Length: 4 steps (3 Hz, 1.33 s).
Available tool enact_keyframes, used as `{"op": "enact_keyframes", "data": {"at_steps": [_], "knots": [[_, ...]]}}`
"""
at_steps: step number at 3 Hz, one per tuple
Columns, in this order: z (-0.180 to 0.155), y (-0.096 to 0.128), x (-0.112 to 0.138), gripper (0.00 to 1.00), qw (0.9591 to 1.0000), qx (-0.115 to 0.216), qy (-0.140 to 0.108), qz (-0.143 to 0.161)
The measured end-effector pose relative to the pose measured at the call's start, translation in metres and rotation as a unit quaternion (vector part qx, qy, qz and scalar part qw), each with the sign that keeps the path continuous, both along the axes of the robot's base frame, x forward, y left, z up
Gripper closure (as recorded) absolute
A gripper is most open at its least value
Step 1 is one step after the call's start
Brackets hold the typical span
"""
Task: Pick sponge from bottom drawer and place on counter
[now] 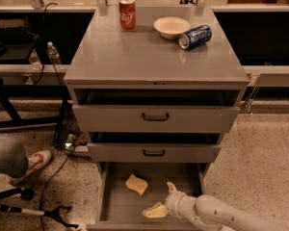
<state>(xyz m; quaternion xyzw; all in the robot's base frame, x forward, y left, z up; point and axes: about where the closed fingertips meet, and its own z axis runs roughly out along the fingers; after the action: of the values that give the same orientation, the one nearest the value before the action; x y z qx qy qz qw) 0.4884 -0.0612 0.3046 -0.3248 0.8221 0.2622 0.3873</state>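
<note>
I need to next reach the end (141, 187) of the pale yellow sponge nearest my fingers in the open bottom drawer and close there.
The pale yellow sponge (136, 184) lies on the floor of the open bottom drawer (116, 207), left of middle. My gripper (160, 199) reaches into that drawer from the lower right on a white arm. It is open and empty, one finger (171, 187) pointing up and the other low and to the left. It sits just right of and in front of the sponge, not touching it. The grey counter (149, 57) tops the cabinet above.
On the counter stand a red can (127, 14), a cream bowl (171, 27) and a blue can (195, 36) on its side. The two upper drawers (155, 117) are closed. A person's shoe (36, 161) and cables lie on the floor at left.
</note>
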Motion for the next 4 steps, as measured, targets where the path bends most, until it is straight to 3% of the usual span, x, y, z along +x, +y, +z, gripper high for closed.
{"op": "enact_keyframes", "data": {"at_steps": [2, 3, 4], "knots": [[-0.046, 0.018, 0.031, 0.00, 0.9995, 0.025, -0.016, 0.006], [-0.066, 0.039, 0.052, 0.00, 0.9984, 0.039, -0.035, 0.020], [-0.089, 0.067, 0.078, 0.00, 0.9970, 0.032, -0.054, 0.044]]}}
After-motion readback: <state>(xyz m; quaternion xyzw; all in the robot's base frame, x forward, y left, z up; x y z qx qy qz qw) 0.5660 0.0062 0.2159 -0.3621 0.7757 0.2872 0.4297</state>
